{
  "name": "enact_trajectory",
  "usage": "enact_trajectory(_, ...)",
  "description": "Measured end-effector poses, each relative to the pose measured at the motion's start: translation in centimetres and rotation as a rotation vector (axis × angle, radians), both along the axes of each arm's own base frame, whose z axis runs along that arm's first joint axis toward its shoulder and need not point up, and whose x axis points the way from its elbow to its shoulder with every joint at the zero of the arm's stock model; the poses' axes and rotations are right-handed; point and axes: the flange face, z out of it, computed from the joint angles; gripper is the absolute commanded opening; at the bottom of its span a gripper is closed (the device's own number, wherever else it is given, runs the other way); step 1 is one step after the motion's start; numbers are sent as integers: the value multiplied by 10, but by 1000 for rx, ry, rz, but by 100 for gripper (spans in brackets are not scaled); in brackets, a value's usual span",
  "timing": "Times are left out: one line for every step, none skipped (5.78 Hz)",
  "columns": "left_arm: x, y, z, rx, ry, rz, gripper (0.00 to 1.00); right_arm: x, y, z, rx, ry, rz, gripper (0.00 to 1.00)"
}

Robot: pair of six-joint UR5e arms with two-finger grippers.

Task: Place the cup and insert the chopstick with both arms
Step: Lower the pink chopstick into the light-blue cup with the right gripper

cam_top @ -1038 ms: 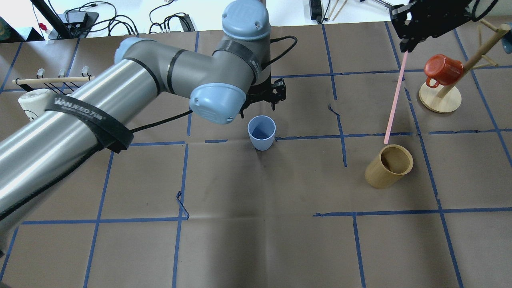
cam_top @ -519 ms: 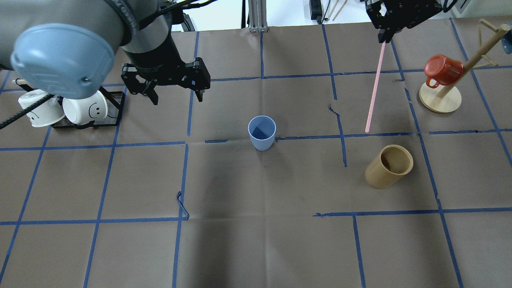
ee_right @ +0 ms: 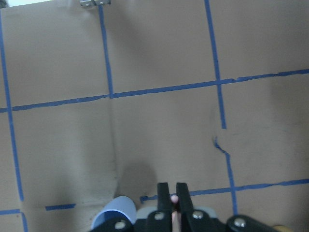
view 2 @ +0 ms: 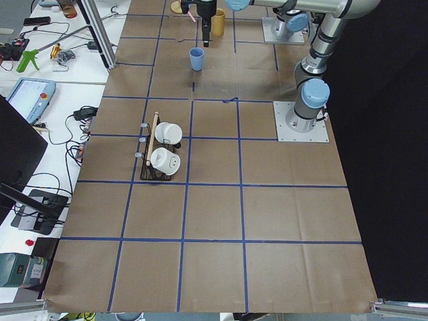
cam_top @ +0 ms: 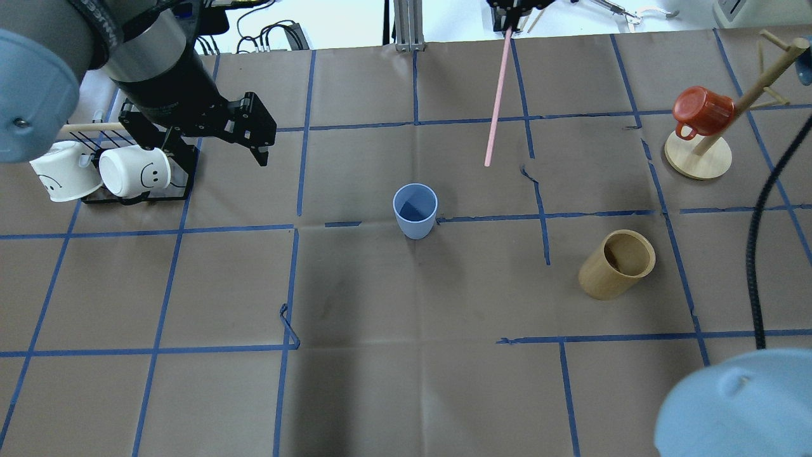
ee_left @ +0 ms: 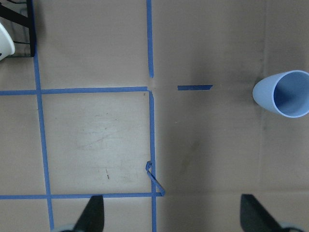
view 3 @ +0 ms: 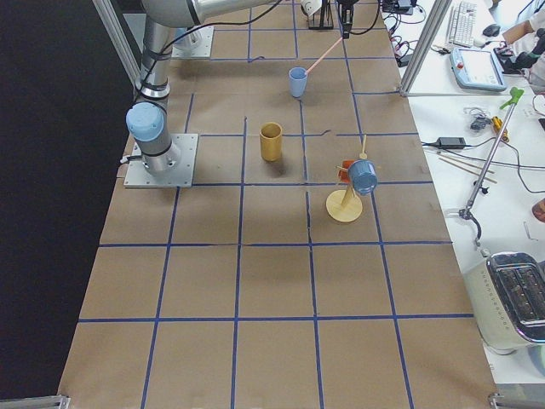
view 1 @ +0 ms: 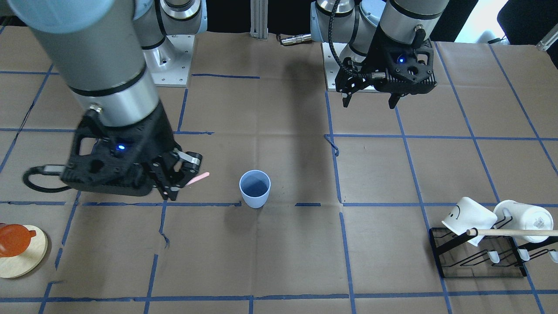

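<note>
Next, my right gripper lets go of the pale pink chopstick inside the pale blue cup (view 1: 250,195) (ee_right: 113,216), leaning on the cup's rim on the side toward the red mug.
The pale blue cup (cam_top: 415,210) stands upright and empty near the table's middle; it also shows in the front view (view 1: 255,188) and the left wrist view (ee_left: 285,93). My right gripper (view 1: 173,188) is shut on a pale pink chopstick (cam_top: 498,95) and holds it tilted above the table. The stick's lower end hangs a little to the right of the cup and beyond it. In the right wrist view the fingers (ee_right: 164,193) pinch the stick's top. My left gripper (view 1: 369,104) is open and empty, well away from the cup, near the mug rack.
A tan wooden cylinder (cam_top: 616,263) stands right of the cup. A mug tree (cam_top: 698,155) with a red mug (cam_top: 701,109) is at the far right. A black rack (cam_top: 136,193) with two white mugs is at the left. A black cable (cam_top: 755,254) hangs at the right.
My left arm has drawn back from the cup to the left, toward the mug rack. My right gripper has carried the chopstick leftward, from over the wooden cylinder toward the cup.
</note>
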Motion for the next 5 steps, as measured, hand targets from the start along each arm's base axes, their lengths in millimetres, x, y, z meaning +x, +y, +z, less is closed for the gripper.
enact_trajectory(1,1,2,-5,-3,1,99,38,-4,-15,4,-11,-20,10)
enact_trajectory(2,1,3,-8,-5,3,99,64,-5,-34,17,-16,-32,10)
enact_trajectory(2,1,4,-11,-6,4,99,79,-4,-53,35,-11,-41,10)
enact_trajectory(2,1,5,-14,-6,5,99,83,-2,-73,51,8,-45,10)
enact_trajectory(3,0,7,-16,-6,7,99,85,3,-94,70,31,-44,10)
